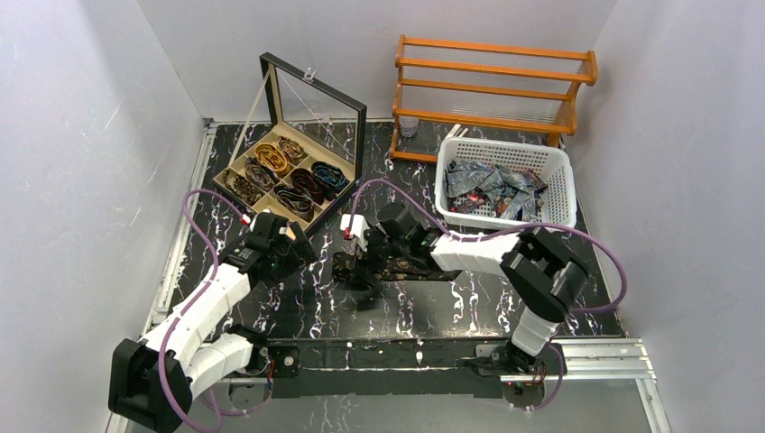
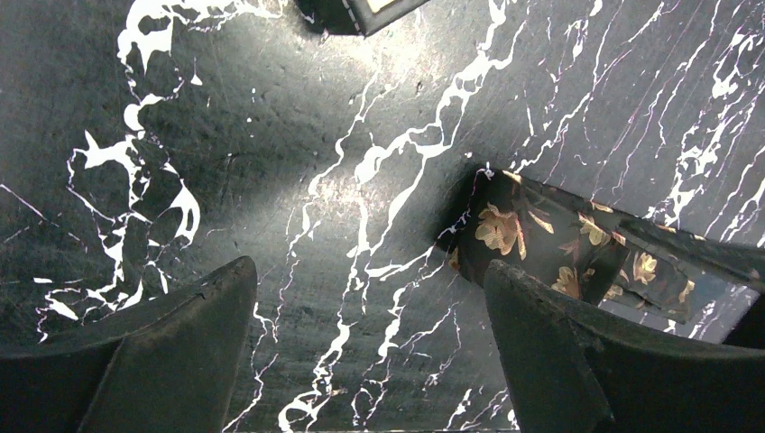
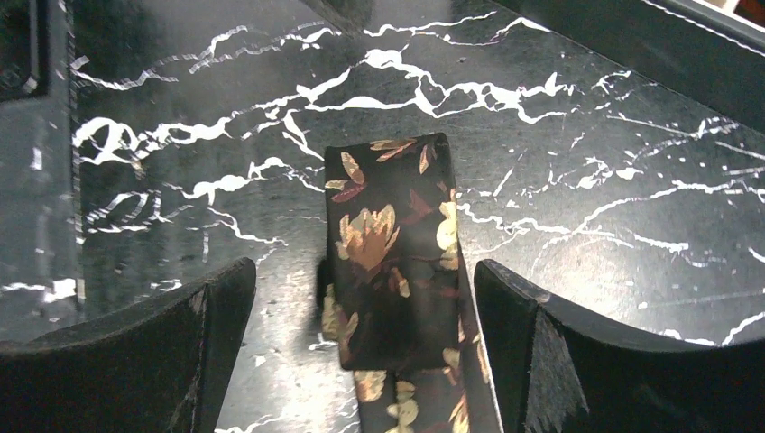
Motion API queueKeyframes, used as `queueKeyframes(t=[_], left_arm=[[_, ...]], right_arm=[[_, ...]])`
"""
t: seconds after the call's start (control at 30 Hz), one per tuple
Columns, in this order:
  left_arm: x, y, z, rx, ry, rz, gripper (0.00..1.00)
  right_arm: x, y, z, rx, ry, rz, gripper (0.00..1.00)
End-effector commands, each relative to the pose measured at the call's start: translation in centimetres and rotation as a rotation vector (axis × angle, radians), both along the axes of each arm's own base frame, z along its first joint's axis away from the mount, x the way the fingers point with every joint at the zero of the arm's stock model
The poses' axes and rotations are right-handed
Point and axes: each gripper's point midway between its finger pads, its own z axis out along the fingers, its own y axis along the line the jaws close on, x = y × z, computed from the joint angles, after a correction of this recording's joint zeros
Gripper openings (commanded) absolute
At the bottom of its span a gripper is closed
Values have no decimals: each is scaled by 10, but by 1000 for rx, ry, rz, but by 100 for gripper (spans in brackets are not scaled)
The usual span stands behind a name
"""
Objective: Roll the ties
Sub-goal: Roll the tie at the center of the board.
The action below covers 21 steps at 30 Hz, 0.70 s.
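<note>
The robot's left gripper should next move to the dark tie's folded end (image 1: 342,264) (image 2: 493,229), beside the right gripper, and close there.
A dark tie with gold floral spots (image 3: 392,253) lies on the black marbled table, its end folded back on itself. My right gripper (image 3: 365,269) stands open over that folded end, with one finger on each side and neither touching the cloth. In the left wrist view the same tie (image 2: 541,234) lies just past the right finger (image 2: 559,343). My left gripper (image 2: 370,298) is open with only bare table between its fingers. From above, the left gripper (image 1: 293,248) sits left of the right gripper (image 1: 361,262), and the tie (image 1: 347,268) runs under the right wrist.
An open box (image 1: 239,155) with a raised glass lid holds several rolled ties (image 1: 271,160) at the back left. A white basket (image 1: 501,146) with loose ties (image 1: 492,185) stands at the back right. A wooden rack (image 1: 492,81) stands behind it. Purple cables loop off both arms.
</note>
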Motion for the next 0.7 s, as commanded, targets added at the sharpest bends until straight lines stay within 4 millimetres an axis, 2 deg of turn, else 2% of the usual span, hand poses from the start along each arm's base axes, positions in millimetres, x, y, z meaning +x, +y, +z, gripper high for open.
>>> queueKeyframes(t=[0.0, 0.13, 0.37, 0.4, 0.53, 0.67], left_arm=[[-3, -4, 4, -57, -9, -15, 94], [-3, -3, 4, -54, -8, -18, 94], [-3, -2, 0, -37, 15, -29, 95], [-3, -2, 0, -41, 16, -30, 95], [-5, -2, -3, -44, 21, -31, 95], [-10, -4, -10, -54, 41, -34, 95]], right_arm=[[12, 22, 12, 18, -148, 97, 99], [18, 26, -9, -48, -136, 106, 99], [5, 24, -44, -106, -87, 173, 98], [2, 23, -48, -117, -79, 178, 95], [-8, 11, -63, -162, -43, 193, 71], [-18, -3, -77, -205, -35, 180, 55]])
